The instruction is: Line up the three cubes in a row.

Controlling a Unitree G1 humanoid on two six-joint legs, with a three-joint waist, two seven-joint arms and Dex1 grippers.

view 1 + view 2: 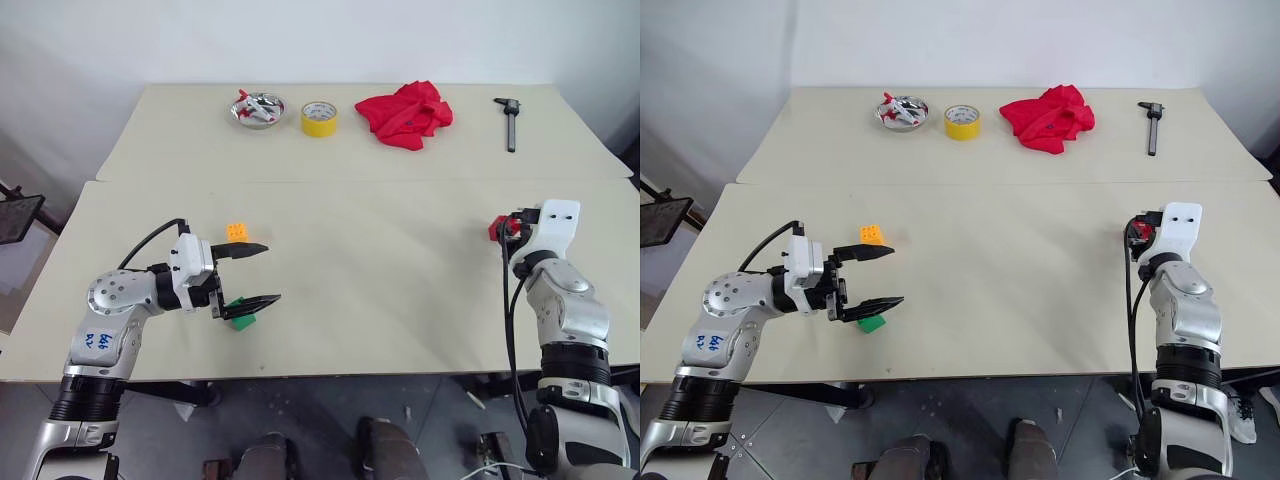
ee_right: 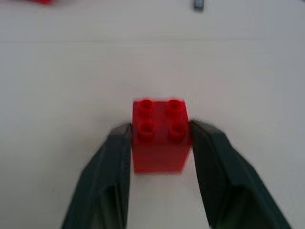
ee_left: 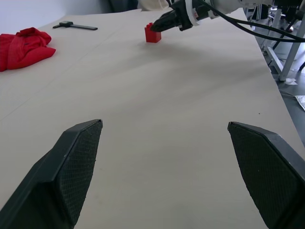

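The red cube will go from my right gripper onto the bare middle of the near table (image 1: 372, 291), in front of the red cloth.
The orange-yellow cube (image 1: 238, 232) sits on the near table just beyond my left gripper (image 1: 270, 272). That gripper is level and wide open, with nothing between its fingers (image 3: 71, 167). The green cube (image 1: 242, 318) lies partly hidden under its nearer finger. Far to the right, the red cube (image 2: 159, 138) stands on the table with its studs up. My right gripper (image 2: 159, 131) is shut on it, one finger pressed to each side. The red cube (image 3: 152, 33) and the right gripper (image 3: 164, 25) also appear far off in the left wrist view.
On the far table stand a metal bowl (image 1: 258, 109) with small items, a yellow tape roll (image 1: 319, 118), a crumpled red cloth (image 1: 405, 113) and a black caliper (image 1: 510, 120). A seam (image 1: 360, 181) separates the two tables.
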